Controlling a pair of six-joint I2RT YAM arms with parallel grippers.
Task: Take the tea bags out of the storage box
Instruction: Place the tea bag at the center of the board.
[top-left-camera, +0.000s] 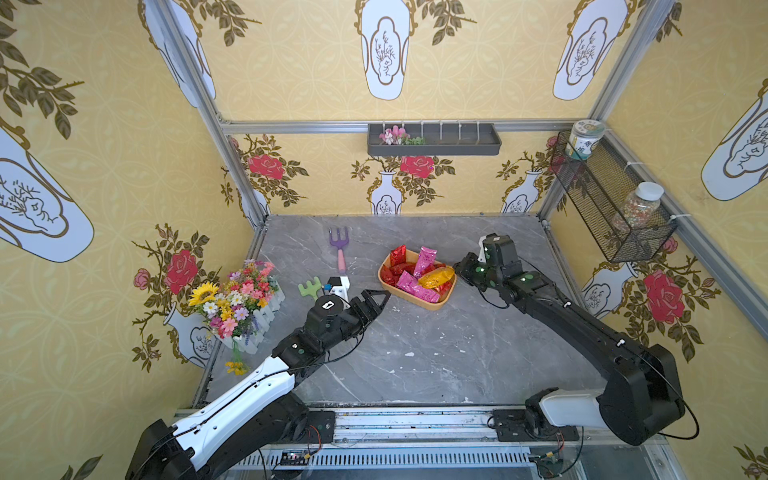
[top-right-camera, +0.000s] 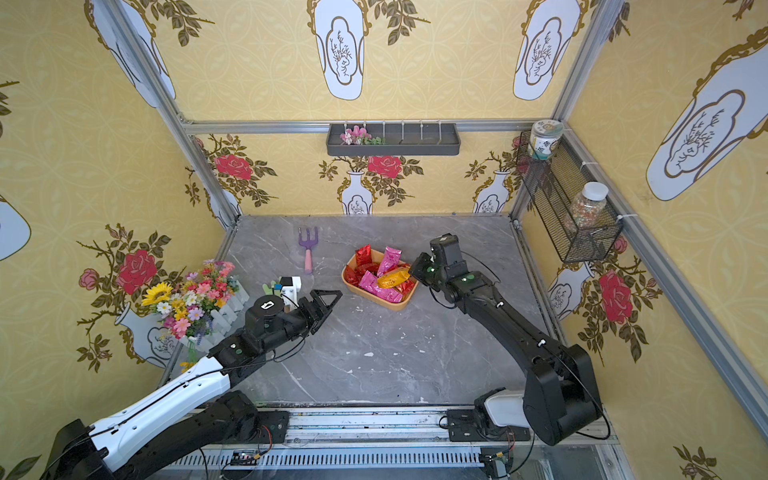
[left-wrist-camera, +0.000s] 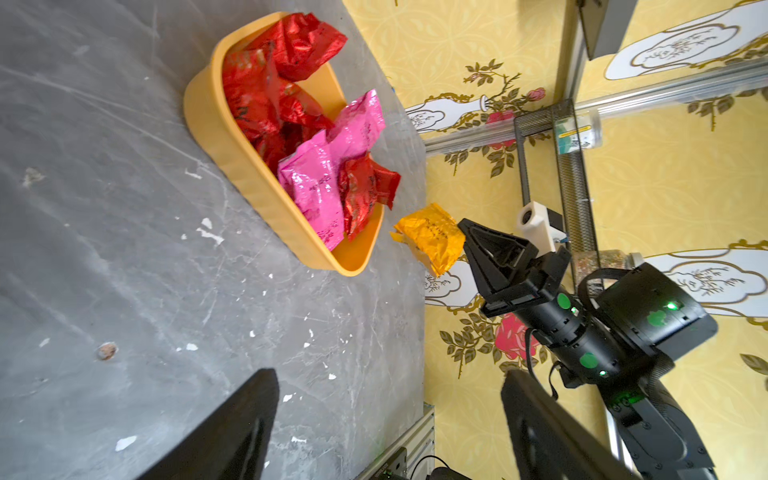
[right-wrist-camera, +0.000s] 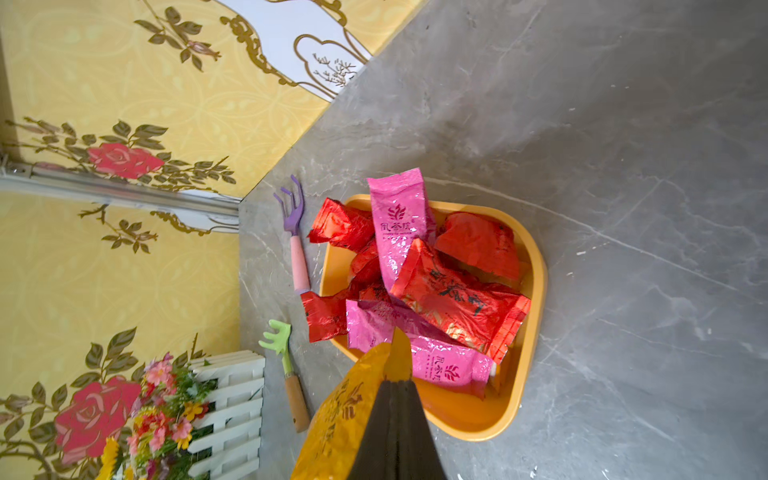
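Next, my right gripper lets go of the orange-yellow tea bag on the table (top-left-camera: 352, 339) just past the green toy rake's handle.
The storage box (top-left-camera: 420, 302) (top-right-camera: 380, 304) is an orange-yellow tub on the grey marble table. Red and pink tea bags (top-left-camera: 409, 279) (left-wrist-camera: 320, 174) (right-wrist-camera: 449, 291) lie piled in it. My right gripper (top-left-camera: 456, 267) (top-right-camera: 411, 270) (left-wrist-camera: 462, 227) (right-wrist-camera: 399, 384) is shut on the edge of an orange-yellow tea bag (top-left-camera: 436, 277) (top-right-camera: 392, 279) (left-wrist-camera: 432, 239) (right-wrist-camera: 345, 409). This bag hangs in the air at the box's right end, clear of the pile. My left gripper (top-left-camera: 384, 296) (top-right-camera: 337, 296) (left-wrist-camera: 390, 399) stands open and empty just left of the box.
A purple toy fork (top-left-camera: 340, 245) and a green toy rake (top-left-camera: 309, 286) lie left of the box. A flower bunch in a white fence planter (top-left-camera: 241, 303) stands at the left edge. A dark wall tray (top-left-camera: 434, 141) and a wire basket (top-left-camera: 611, 208) hang higher up.
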